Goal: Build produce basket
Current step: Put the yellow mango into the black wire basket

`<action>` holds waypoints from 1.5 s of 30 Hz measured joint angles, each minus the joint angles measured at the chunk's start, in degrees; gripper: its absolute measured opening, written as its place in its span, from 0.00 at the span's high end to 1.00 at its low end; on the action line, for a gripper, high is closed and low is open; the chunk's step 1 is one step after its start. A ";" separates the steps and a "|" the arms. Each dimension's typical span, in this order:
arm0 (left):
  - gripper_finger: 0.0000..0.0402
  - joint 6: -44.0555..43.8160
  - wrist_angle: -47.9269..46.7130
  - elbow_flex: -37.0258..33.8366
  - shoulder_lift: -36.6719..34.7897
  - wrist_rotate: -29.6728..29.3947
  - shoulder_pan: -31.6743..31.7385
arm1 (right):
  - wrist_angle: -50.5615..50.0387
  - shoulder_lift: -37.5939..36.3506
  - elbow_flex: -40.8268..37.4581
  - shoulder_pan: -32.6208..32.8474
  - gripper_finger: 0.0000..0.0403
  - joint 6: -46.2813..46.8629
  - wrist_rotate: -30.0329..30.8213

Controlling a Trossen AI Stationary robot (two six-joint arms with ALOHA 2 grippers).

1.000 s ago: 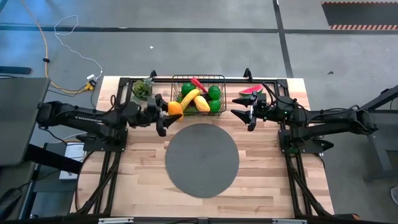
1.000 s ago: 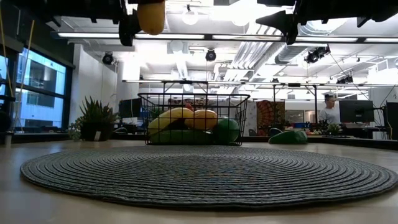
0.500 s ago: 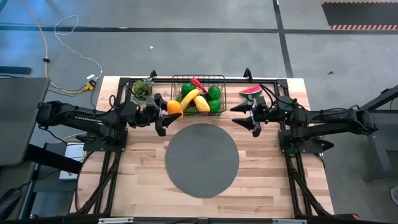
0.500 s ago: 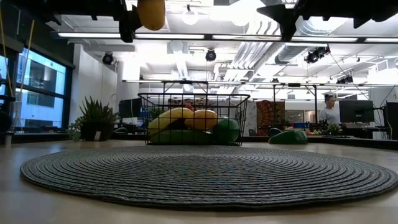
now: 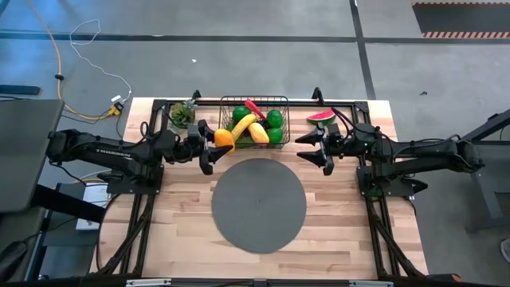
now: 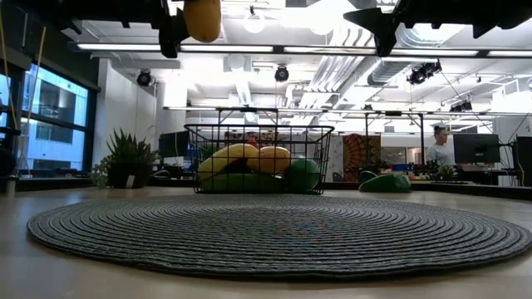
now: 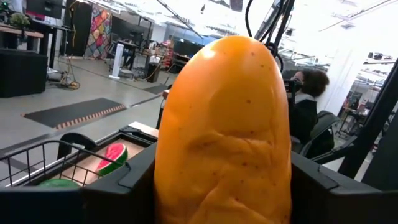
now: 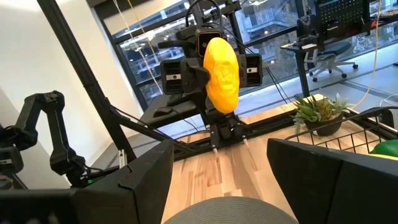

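My left gripper is going to put the orange-yellow piece down on the green lime in the basket's far corner (image 5: 276, 114) (image 7: 60, 180) toward the watermelon slice.
My left gripper (image 5: 213, 145) is shut on an orange-yellow piece (image 5: 224, 138), high above the table by the near left corner of the black wire basket (image 5: 225, 102). The piece also shows in the low view (image 6: 202, 18) and the right wrist view (image 8: 221, 74). The basket holds a yellow banana (image 5: 241, 126), green limes (image 5: 274, 119), a red chilli (image 5: 254, 108) and another orange-yellow piece (image 5: 260, 133). A watermelon slice (image 5: 322, 116) lies on the table to the right of the basket. My right gripper (image 5: 312, 148) is open and empty, raised to the near right of the basket. My left gripper pinches the orange-yellow piece by its two opposite sides (image 7: 163, 168) between its two fingers (image 7: 124, 186). The fingers lie level and point toward the table's right. The piece stands upright between them, its rounded top above the fingers, lifted clear of the table.
A round grey woven mat (image 5: 259, 205) lies in the table's middle, near both grippers. A small potted plant (image 5: 182, 114) stands left of the basket. A person (image 6: 439, 145) sits in the room beyond the table.
My right gripper has shifted a little toward the table's near edge and stayed open. My left gripper keeps the orange-yellow piece in the same place.
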 joint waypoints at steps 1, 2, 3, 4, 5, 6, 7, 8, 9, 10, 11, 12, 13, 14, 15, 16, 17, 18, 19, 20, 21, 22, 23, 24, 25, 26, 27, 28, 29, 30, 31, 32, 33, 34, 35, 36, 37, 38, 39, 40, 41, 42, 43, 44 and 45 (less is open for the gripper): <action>0.44 0.02 -0.09 0.00 0.00 0.00 0.00 | 0.01 0.00 0.00 0.00 0.40 -0.01 0.00; 0.44 0.01 -0.05 0.00 0.01 0.00 0.00 | 0.02 0.00 0.00 0.00 0.40 -0.01 0.00; 0.44 0.01 -0.05 0.00 0.00 -0.01 0.00 | 0.00 0.00 0.00 0.00 0.40 -0.01 0.03; 0.44 -0.05 -0.12 0.00 0.00 0.00 0.00 | 0.00 0.00 0.00 0.00 0.40 -0.01 0.04; 0.44 -0.62 -0.13 0.00 0.00 -0.01 0.00 | 0.01 0.00 0.00 0.00 0.40 -0.01 0.17; 0.44 -1.89 -0.19 0.05 0.00 -0.10 0.00 | 0.02 0.00 0.00 0.00 0.40 -0.01 0.21; 0.44 -3.42 -0.93 0.54 0.16 -0.77 0.20 | 0.00 0.00 0.00 0.00 0.40 -0.02 0.20; 0.44 -4.84 -2.36 1.57 0.69 -1.58 0.53 | 0.00 0.00 0.00 0.00 0.40 -0.02 0.23; 0.44 -5.75 -4.30 3.02 1.46 -2.24 1.01 | 0.01 0.00 0.00 0.00 0.40 -0.04 0.42; 0.44 -5.96 -7.03 4.67 2.35 -2.57 1.64 | 0.00 0.00 0.00 0.00 0.40 -0.18 0.84; 0.44 -5.72 -9.92 6.78 3.46 -2.64 2.39 | 0.02 0.00 0.00 0.00 0.40 -0.84 1.23; 0.44 -5.14 -12.97 9.34 4.75 -2.57 3.22 | 0.02 0.00 0.00 0.00 0.40 -1.34 1.67; 0.44 -4.26 -15.80 12.28 6.32 -2.31 4.11 | 0.07 0.00 0.00 0.00 0.40 -1.49 2.27; 0.44 -3.45 -18.81 15.35 8.14 -2.05 5.05 | 0.07 0.00 0.00 0.00 0.40 -1.54 2.63; 0.44 -2.67 -22.11 18.49 10.17 -1.92 6.01 | 0.04 0.00 0.00 0.00 0.40 -1.56 2.94; 0.44 -1.68 -25.48 21.55 12.39 -1.90 7.08 | 0.09 0.00 0.00 0.00 0.40 -1.54 3.07; 0.44 -0.69 -28.67 24.64 14.67 -1.72 8.16 | 0.14 0.00 0.00 0.00 0.40 -1.54 3.18; 0.44 0.14 -31.64 27.72 17.05 -1.74 9.35 | 0.14 0.00 0.00 0.00 0.40 -1.47 3.22; 0.44 0.73 -34.10 31.02 19.60 -1.76 10.49 | 0.13 0.00 0.00 0.00 0.40 -1.33 3.22; 0.44 1.32 -36.28 34.02 22.01 -1.81 11.63 | 0.14 0.00 0.00 0.00 0.40 -1.30 3.22; 0.44 1.79 -38.62 36.82 24.52 -1.83 12.84 | 0.18 0.00 0.00 0.00 0.40 -1.31 3.22; 0.44 2.13 -40.53 39.42 26.98 -1.89 13.92 | 0.29 0.00 0.00 0.00 0.40 -1.37 3.22; 0.44 2.56 -41.71 41.70 29.61 -1.93 14.98 | 0.33 0.00 0.00 0.00 0.40 -1.52 3.45; 0.44 3.04 -42.14 43.73 32.29 -1.92 15.85 | 0.36 0.00 0.00 0.00 0.40 -1.54 3.86; 0.44 3.37 -42.30 45.40 34.68 -1.88 16.58 | 0.48 0.00 0.00 0.00 0.40 -1.54 4.27; 0.44 3.45 -42.59 46.80 36.84 -1.90 17.26 | 0.52 0.00 0.00 0.00 0.40 -1.54 4.86; 0.44 3.45 -42.55 48.24 39.05 -1.92 17.86 | 0.49 0.00 0.00 0.00 0.40 -1.54 5.25; 0.44 3.44 -42.20 49.50 41.03 -1.90 18.39 | 0.48 0.00 0.00 0.00 0.40 -1.55 5.37; 0.44 2.88 -42.21 50.53 42.84 -1.76 18.78 | 0.50 0.00 0.00 0.00 0.40 -1.54 5.37; 0.44 1.93 -42.35 51.38 44.60 -1.70 19.10 | 0.50 0.00 0.00 0.00 0.40 -1.54 5.38; 0.44 0.83 -42.46 52.11 46.31 -1.52 19.33 | 0.48 0.00 0.00 0.00 0.40 -1.55 5.38; 0.44 -0.36 -42.98 52.61 47.75 -1.19 19.53 | 0.48 0.00 0.00 0.00 0.40 -1.55 5.38; 0.44 -1.36 -43.45 52.87 49.05 -0.79 19.66 | 0.50 0.00 0.00 0.00 0.40 -1.57 5.38; 0.44 -2.42 -43.57 52.96 50.18 -0.33 19.68 | 0.48 0.00 0.00 0.00 0.40 -1.57 5.37; 0.44 -3.36 -44.08 52.96 51.04 0.00 19.67 | 0.48 0.00 0.00 0.00 0.40 -1.57 5.37; 0.44 -3.96 -44.70 52.96 51.88 -0.05 19.65 | 0.48 0.00 0.00 0.00 0.40 -1.57 5.38; 0.44 -4.32 -45.10 52.96 52.67 -0.27 19.65 | 0.49 0.00 0.00 0.00 0.40 -1.57 5.38; 0.44 -4.53 -45.71 52.96 53.39 -0.43 19.64 | 0.48 0.00 0.00 0.00 0.40 -1.56 5.38; 0.44 -4.55 -46.05 52.96 54.06 -0.46 19.61 | 0.48 0.00 0.00 0.00 0.40 -1.56 5.40; 0.44 -4.52 -45.68 53.01 54.52 -0.49 19.60 | 0.50 0.00 0.00 0.00 0.40 -1.57 5.40; 0.44 -4.55 -45.81 53.02 54.63 -0.49 19.61 | 0.48 0.00 0.00 0.00 0.40 -1.57 5.40; 0.44 -4.55 -45.69 53.02 54.72 -0.50 19.63 | 0.48 0.00 0.00 0.00 0.40 -1.57 5.40; 0.44 -4.52 -45.19 53.02 54.97 -0.54 19.64 | 0.50 0.00 0.00 0.00 0.40 -1.57 5.40; 0.44 -4.55 -44.46 53.02 55.20 -0.63 19.65 | 0.48 0.00 0.00 0.00 0.40 -1.57 5.40; 0.44 -4.54 -44.20 53.02 55.28 -0.89 19.65 | 0.48 0.00 0.00 0.00 0.40 -1.57 5.40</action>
